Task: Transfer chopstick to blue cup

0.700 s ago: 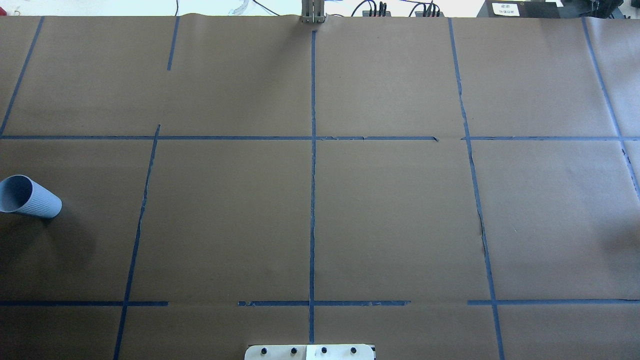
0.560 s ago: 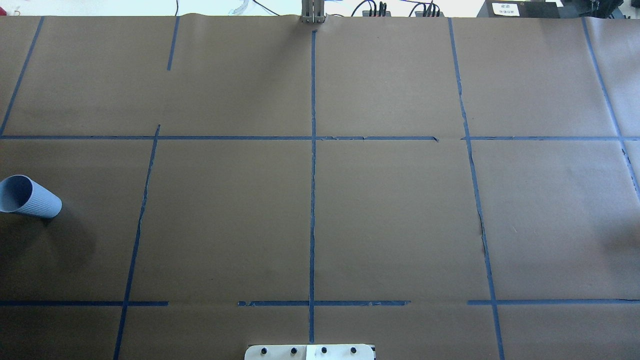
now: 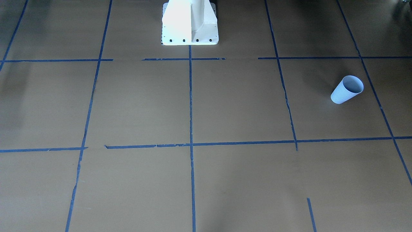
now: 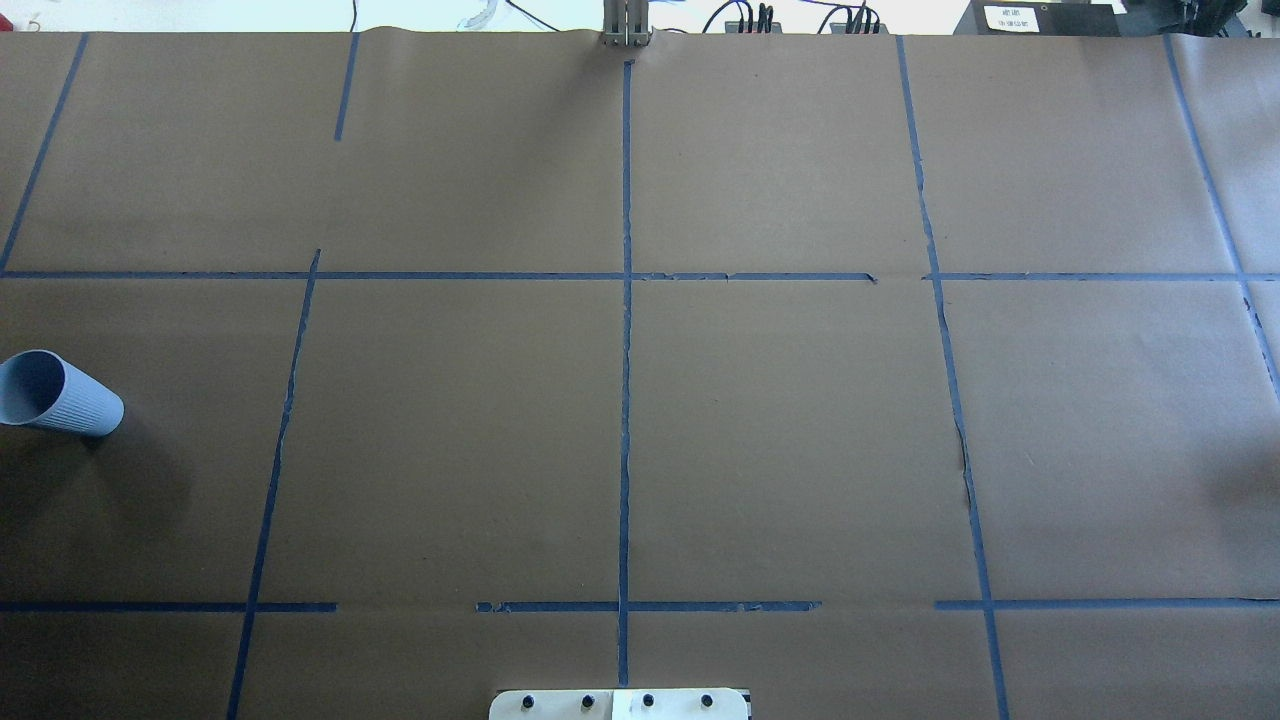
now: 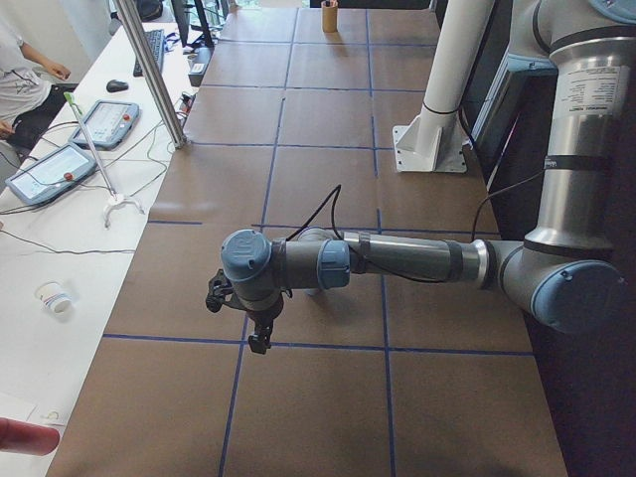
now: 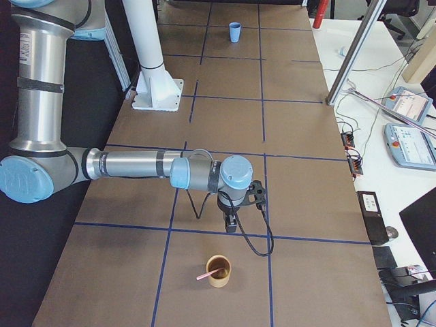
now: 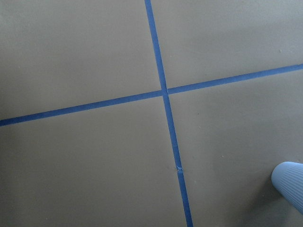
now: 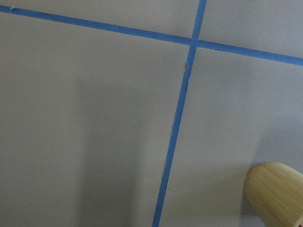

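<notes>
The robot's left gripper should next move to the blue cup's rim (image 3: 362,82), on the side away from the white robot pedestal, and close there.
The blue cup (image 4: 62,394) stands upright at the table's far left end; it also shows in the front view (image 3: 347,90), far off in the right side view (image 6: 235,31), and at the left wrist view's edge (image 7: 290,185). One salmon-pink chopstick (image 6: 206,276) leans in a bamboo cup (image 6: 219,270) at the table's right end. My right gripper (image 6: 230,226) hangs pointing down just behind that bamboo cup. My left gripper (image 5: 259,342) hangs over the table's left end. Both show only in side views, so I cannot tell whether they are open or shut.
The bamboo cup also shows in the right wrist view (image 8: 276,195). The white robot pedestal (image 3: 190,23) stands at the table's middle edge. A metal pole (image 5: 149,72) and a side bench with tablets (image 5: 48,171) run along the far edge. Blue tape lines grid the brown paper.
</notes>
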`<state>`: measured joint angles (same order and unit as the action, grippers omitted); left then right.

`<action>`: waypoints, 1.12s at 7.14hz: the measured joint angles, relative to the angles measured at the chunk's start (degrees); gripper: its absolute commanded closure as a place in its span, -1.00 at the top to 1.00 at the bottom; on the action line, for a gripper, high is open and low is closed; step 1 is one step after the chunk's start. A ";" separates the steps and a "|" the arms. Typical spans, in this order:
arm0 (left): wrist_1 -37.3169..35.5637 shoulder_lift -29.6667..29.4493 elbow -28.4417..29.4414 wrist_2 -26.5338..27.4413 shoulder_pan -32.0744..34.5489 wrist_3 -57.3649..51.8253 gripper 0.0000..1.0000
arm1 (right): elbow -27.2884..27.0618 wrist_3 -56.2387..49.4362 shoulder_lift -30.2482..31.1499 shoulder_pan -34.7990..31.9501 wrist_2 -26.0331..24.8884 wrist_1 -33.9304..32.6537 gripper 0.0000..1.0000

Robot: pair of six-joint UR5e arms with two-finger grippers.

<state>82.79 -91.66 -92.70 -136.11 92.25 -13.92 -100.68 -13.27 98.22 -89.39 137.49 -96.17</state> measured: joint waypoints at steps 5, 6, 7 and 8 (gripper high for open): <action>1.45 0.34 -2.18 2.10 -0.22 7.53 1.00 | 0.06 -0.03 0.45 0.03 2.52 -0.07 1.00; 2.04 0.54 -2.15 0.90 -0.75 7.76 1.00 | 0.09 -0.10 0.47 0.06 2.75 -0.10 1.00; 2.67 0.66 -2.40 -0.29 -2.01 7.89 1.00 | 0.06 -0.05 0.47 0.07 2.87 -0.09 1.00; 3.81 0.76 -2.73 -0.87 -3.74 8.00 1.00 | 0.01 0.27 0.47 0.09 2.97 -0.05 1.00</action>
<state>86.60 -90.90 -95.43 -136.97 88.51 -5.92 -100.68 -13.00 98.70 -89.30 140.47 -96.23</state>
